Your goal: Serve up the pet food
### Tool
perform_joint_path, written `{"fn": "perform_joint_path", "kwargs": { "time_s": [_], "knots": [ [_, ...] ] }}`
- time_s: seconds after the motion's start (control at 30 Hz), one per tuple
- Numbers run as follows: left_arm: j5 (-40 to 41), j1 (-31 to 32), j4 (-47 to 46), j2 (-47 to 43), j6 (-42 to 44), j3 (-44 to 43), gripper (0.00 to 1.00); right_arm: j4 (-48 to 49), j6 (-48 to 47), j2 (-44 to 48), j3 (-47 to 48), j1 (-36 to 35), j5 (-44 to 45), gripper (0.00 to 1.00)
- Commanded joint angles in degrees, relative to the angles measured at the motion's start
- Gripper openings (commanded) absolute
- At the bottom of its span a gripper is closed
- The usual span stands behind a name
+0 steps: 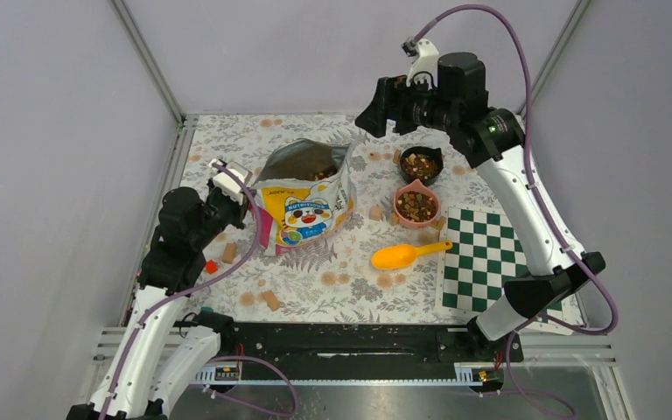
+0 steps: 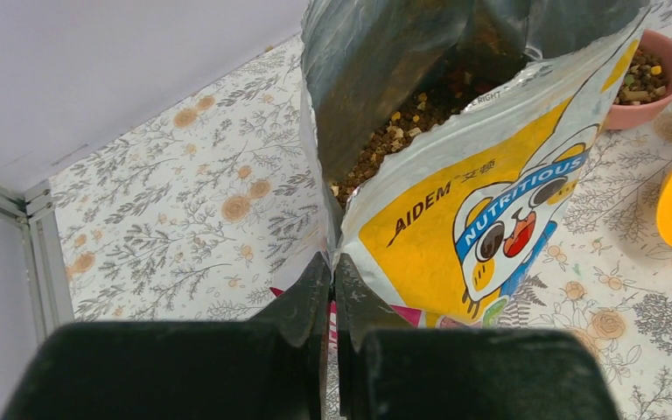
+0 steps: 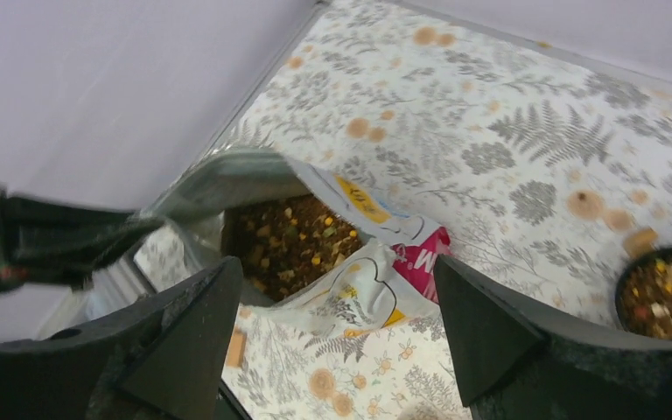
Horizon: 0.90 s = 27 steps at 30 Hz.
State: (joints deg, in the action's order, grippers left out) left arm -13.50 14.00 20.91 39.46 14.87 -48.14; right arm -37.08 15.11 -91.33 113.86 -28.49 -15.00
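The bag's opening gapes while the left gripper holds one side seam, so next the right gripper pinches the bag's opposite side edge (image 1: 350, 152) and pulls the opening flat.
The pet food (image 1: 312, 171) fills the open yellow and white cat bag (image 1: 306, 210), which stands left of centre. More kibble fills the black bowl (image 1: 421, 164) and the pink bowl (image 1: 416, 206). My left gripper (image 1: 248, 210) is shut on the bag's left side seam; the left wrist view shows its jaws (image 2: 332, 273) pinching the bag's edge (image 2: 455, 219) below the kibble (image 2: 402, 122). My right gripper (image 1: 373, 112) is open and empty, raised at the back. Its wrist view looks down between the fingers (image 3: 197, 328) at the bag's mouth (image 3: 290, 234).
A yellow scoop (image 1: 406, 255) lies in front of the pink bowl, beside a green checkerboard mat (image 1: 490, 262). Tan wooden cubes (image 1: 271, 300) lie scattered on the floral cloth. The frame's posts and grey walls close in the back and sides.
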Motion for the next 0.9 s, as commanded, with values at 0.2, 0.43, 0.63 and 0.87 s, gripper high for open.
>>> {"fn": "perform_joint_path", "kwargs": {
  "time_s": [0.2,0.43,0.63,0.87],
  "knots": [
    [-11.5,-7.2,-4.2,1.1,0.7,-1.8,0.00,5.3,-24.6,-5.1,-7.6,5.9,-31.0,0.85],
    [-16.8,-9.9,-2.1,3.6,4.3,-2.0,0.00,5.0,-33.1,-13.0,-5.4,6.0,-39.5,0.81],
    [-18.7,-12.0,-1.7,5.5,7.3,-2.8,0.00,17.2,-30.3,-16.6,-8.1,5.8,-47.7,0.78],
    [-22.5,-13.9,-1.0,7.6,8.9,-4.6,0.00,24.9,-28.6,-21.1,-7.4,4.3,-47.5,0.74]
  ]
}}
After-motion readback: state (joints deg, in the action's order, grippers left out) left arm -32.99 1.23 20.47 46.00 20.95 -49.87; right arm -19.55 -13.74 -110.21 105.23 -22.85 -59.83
